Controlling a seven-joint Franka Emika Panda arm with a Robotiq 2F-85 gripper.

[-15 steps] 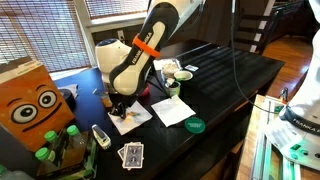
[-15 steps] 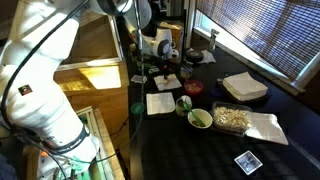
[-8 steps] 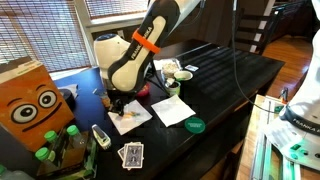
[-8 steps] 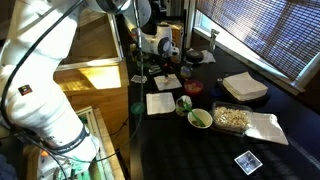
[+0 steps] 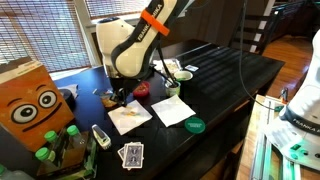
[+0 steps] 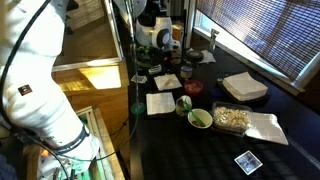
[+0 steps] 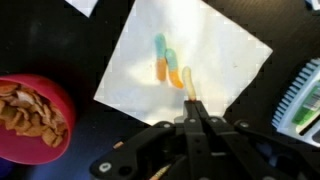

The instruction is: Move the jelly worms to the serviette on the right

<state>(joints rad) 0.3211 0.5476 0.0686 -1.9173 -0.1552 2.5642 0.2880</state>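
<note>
The robot will use its gripper to put the pale yellow worm down on the bare serviette [image 5: 164,113] near the serviette's edge facing the worms' napkin.
In the wrist view, jelly worms [image 7: 165,62], orange, yellow and green, lie on a white napkin [image 7: 215,45]. My gripper [image 7: 192,104] hangs above that napkin, shut on the lower end of one pale yellow worm [image 7: 189,85]. The strip stretches up from the fingertips. In an exterior view the gripper [image 5: 118,98] hovers over the left napkin [image 5: 128,118]. The serviette [image 5: 172,110] lies right beside it on the black table, bare. It also shows as the nearer napkin, the serviette [image 6: 160,103], with the worms' napkin [image 6: 166,82] behind it.
A red dish of snacks [image 7: 30,115] sits just beside the worms' napkin. A green lid [image 5: 195,125], playing cards [image 5: 131,154], an orange box with eyes [image 5: 35,100] and cups [image 5: 175,78] ring the napkins. A white bowl [image 6: 200,118] and food tray [image 6: 232,118] stand nearby.
The gripper has risen off the left napkin and the arm has swung upward, with the jaws staying shut. Both napkins stay where they were.
</note>
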